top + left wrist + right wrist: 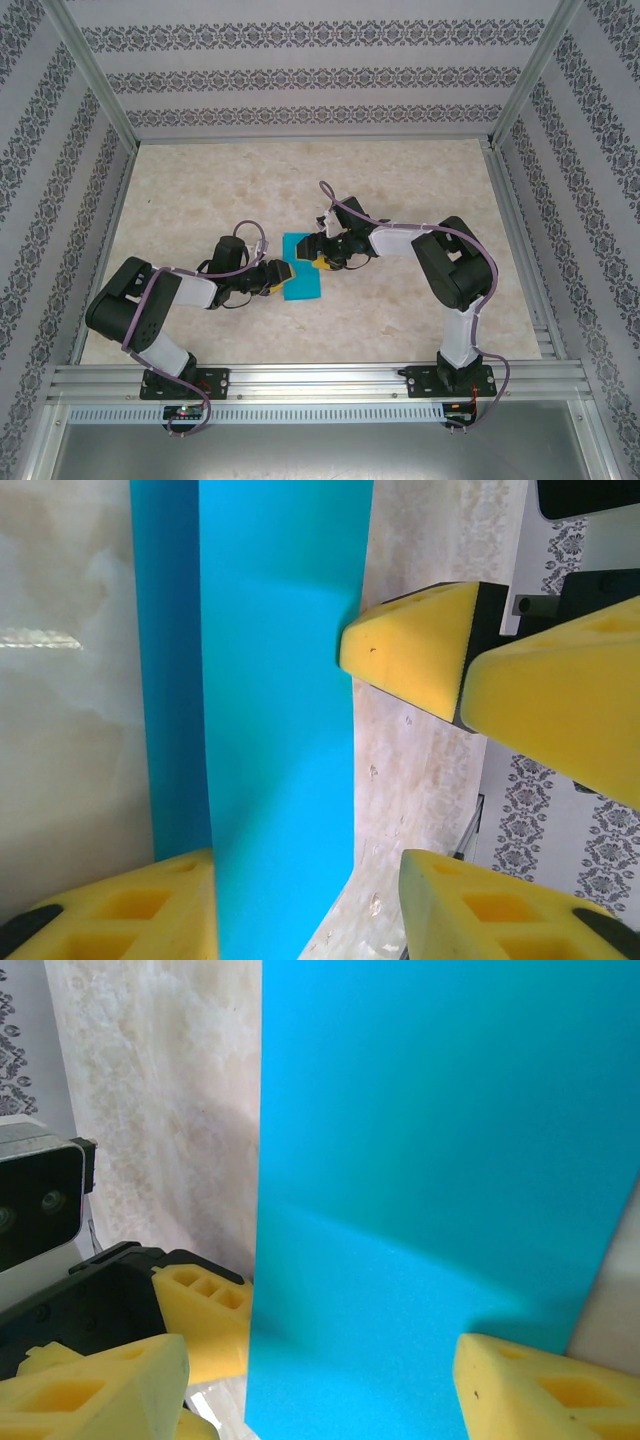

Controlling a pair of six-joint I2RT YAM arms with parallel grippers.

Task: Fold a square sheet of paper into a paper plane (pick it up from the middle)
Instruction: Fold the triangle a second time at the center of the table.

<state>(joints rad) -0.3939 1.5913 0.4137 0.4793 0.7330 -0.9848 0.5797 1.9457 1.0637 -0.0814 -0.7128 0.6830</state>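
Note:
The left gripper is at the sheet's outer edge, short of the middle, so it should move inward and pinch the paper (303, 270) next to the right gripper.
The sheet of paper (301, 268) is bright cyan-blue and lies on the marble table as an upright rectangle between the two grippers. My left gripper (280, 274) is at its left edge, my right gripper (322, 258) at its right edge. In the left wrist view the paper (280, 680) shows a brighter raised layer beside a darker strip, and it runs down into the gap of the left gripper (305, 880), which stands open. In the right wrist view the paper (430, 1140) covers the gap of the right gripper (320, 1360), also open. Each wrist view shows the other gripper's yellow fingers (410, 650) (200, 1315) close by.
The beige marble tabletop (420, 180) is bounded by aluminium rails (320, 378) at the front and patterned walls (300, 75) on three sides. Both arms reach inward, their fingertips only a few centimetres apart over the paper.

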